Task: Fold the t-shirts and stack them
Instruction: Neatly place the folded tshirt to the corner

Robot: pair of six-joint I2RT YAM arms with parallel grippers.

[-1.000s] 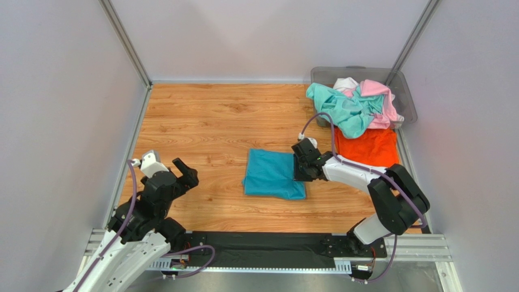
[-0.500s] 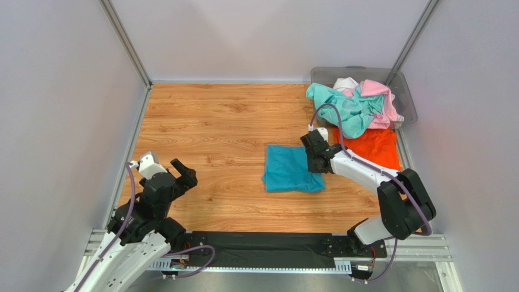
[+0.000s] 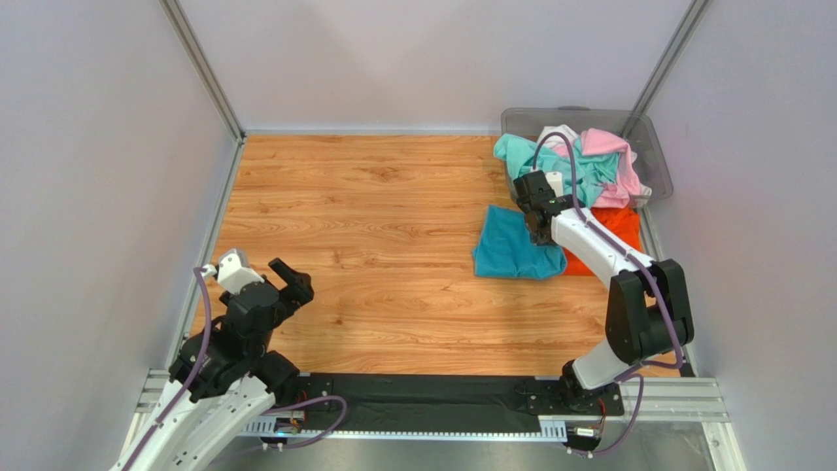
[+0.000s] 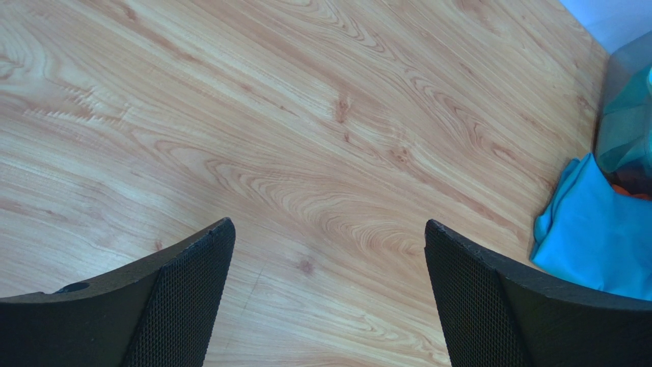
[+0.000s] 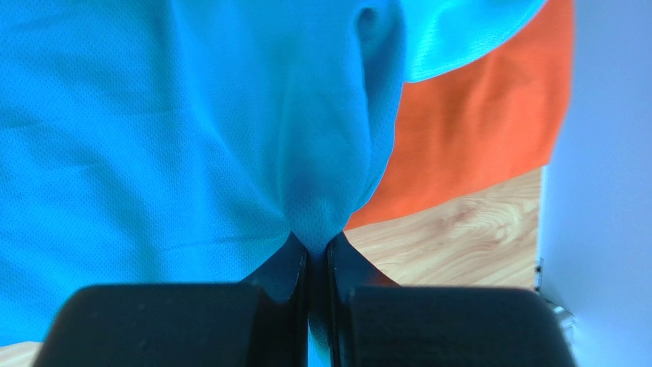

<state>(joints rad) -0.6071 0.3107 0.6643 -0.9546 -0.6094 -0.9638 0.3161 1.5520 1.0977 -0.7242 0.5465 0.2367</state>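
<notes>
I will release the folded teal-blue t-shirt from my right gripper and leave it on top of the orange t-shirt (image 3: 595, 238) (image 5: 448, 115), just in front of the bin.
The folded teal-blue t-shirt (image 3: 509, 248) lies on the wooden table, its right edge lapping over the flat orange t-shirt (image 3: 623, 232). My right gripper (image 3: 539, 229) is shut on a pinch of the teal-blue cloth at that edge. In the right wrist view the jaws (image 5: 316, 245) are pressed together on a fold of the teal-blue t-shirt (image 5: 153, 138), with the orange t-shirt (image 5: 490, 122) behind. Mint-green (image 3: 513, 152), pink (image 3: 614, 147) and white (image 3: 556, 133) t-shirts are heaped in the bin. My left gripper (image 3: 292, 284) stands open over bare wood at the near left, its jaws (image 4: 329, 229) holding nothing.
The grey translucent bin (image 3: 589, 116) sits at the back right corner against the wall. Metal frame posts and grey walls enclose the table on three sides. The teal-blue t-shirt's edge (image 4: 593, 233) and the bin (image 4: 624, 99) show at the right of the left wrist view.
My right gripper has closed on the teal-blue t-shirt and dragged it right and back, onto the orange t-shirt's edge. The left arm has drawn back slightly.
</notes>
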